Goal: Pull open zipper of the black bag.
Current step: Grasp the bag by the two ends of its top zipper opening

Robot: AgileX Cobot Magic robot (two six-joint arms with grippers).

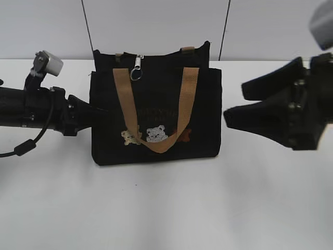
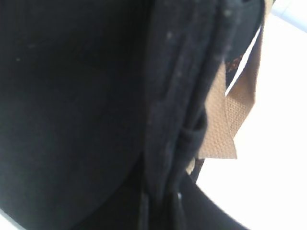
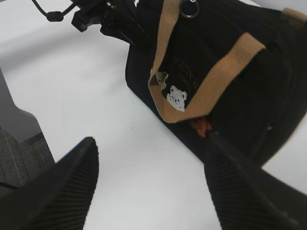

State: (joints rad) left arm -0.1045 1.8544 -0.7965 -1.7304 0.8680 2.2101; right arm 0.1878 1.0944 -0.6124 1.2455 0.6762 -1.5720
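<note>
Next, I close my right gripper on the pull ring (image 1: 136, 74) (image 3: 189, 8) that hangs from the zipper's silver pull, because pulling it along the top of the bag opens the zipper.
The black bag (image 1: 208, 114) stands upright on the white table, its tan handle (image 1: 156, 143) hanging over three little bears. The zipper runs along the top edge, and its silver pull (image 1: 137, 67) hangs a little left of the middle. My left gripper (image 1: 99, 110) presses against the bag's left side. In the left wrist view the left gripper (image 2: 163, 211) is shut on a fold of the bag (image 2: 72, 96) at its side seam. My right gripper (image 1: 235, 102) is open just right of the bag, apart from it. The right wrist view shows the right gripper (image 3: 149, 143) holding nothing, with the bag (image 3: 259, 96) and pull ring (image 3: 189, 10) beyond.
The white table (image 1: 166, 208) stretches in front of the bag. A pale wall with two thin dark lines (image 1: 87, 26) stands behind. The left arm's black cable (image 1: 31, 143) loops at the far left. Grey floor (image 3: 24, 158) shows past the table edge.
</note>
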